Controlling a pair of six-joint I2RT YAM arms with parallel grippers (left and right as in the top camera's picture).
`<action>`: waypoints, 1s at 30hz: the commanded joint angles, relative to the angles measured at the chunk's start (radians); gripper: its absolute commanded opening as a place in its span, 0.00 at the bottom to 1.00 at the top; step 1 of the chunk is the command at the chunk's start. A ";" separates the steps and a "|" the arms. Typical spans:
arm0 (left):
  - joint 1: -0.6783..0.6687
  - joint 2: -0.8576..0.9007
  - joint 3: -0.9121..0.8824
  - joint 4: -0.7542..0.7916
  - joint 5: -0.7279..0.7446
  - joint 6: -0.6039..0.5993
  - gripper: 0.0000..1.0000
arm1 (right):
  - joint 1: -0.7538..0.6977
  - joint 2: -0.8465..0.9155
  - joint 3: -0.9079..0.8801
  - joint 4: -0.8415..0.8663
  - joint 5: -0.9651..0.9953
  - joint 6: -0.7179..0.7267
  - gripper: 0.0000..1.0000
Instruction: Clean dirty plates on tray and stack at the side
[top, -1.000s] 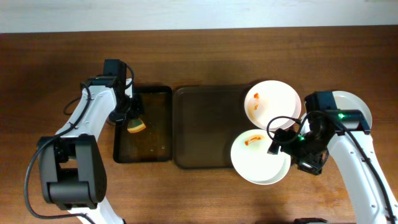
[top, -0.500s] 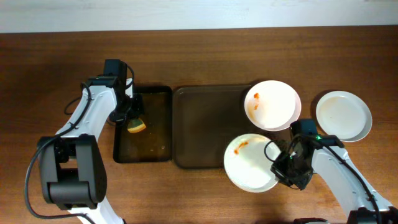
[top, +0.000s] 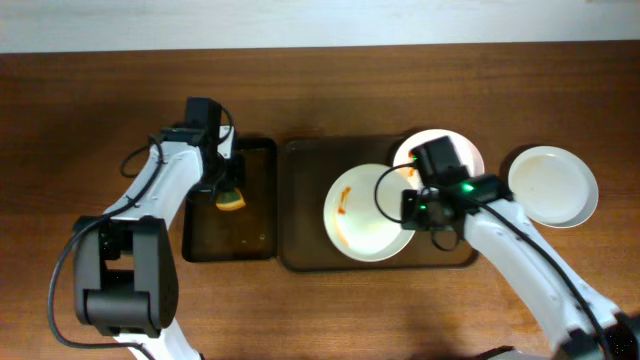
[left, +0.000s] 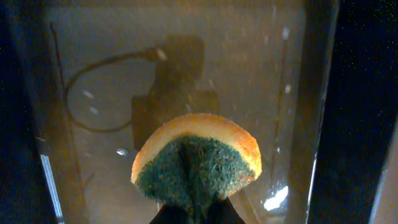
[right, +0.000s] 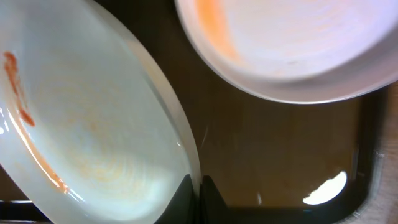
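The sponge is folded in my left gripper above the shallow liquid (top: 228, 228), so I should lower the sponge in, open to soak it, and grip it again before wiping the plate.
My right gripper (top: 408, 206) is shut on the right rim of a white plate (top: 365, 212) streaked with orange-red sauce. It holds the plate tilted over the middle of the brown tray (top: 305, 200). In the right wrist view the plate's (right: 93, 124) rim sits pinched in the right gripper (right: 200, 190). A second smeared plate (top: 455, 152) lies on the tray's back right corner, partly under the right arm. A third plate (top: 553, 186), clean-looking, rests on the table to the right. My left gripper (top: 226, 188) is shut on a yellow-and-green sponge (left: 196, 163) above the black tray (top: 240, 240).
The black tray (left: 99, 74) holds shallow liquid and stands just left of the brown tray. Bare wooden table (top: 330, 90) lies behind, in front of and to both sides of the trays.
The right arm has carried the smeared plate from the tray's front right edge leftward to the tray's middle. The left arm has shifted slightly right with the sponge.
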 joint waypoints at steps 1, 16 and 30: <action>-0.011 -0.005 -0.060 0.032 0.000 0.023 0.04 | 0.064 0.093 0.010 0.060 0.023 -0.080 0.04; -0.010 -0.005 -0.150 0.027 -0.042 -0.022 0.61 | 0.068 0.153 0.010 0.082 0.023 -0.082 0.04; -0.002 0.060 -0.073 0.169 -0.045 -0.022 0.07 | 0.068 0.153 0.010 0.085 0.023 -0.082 0.04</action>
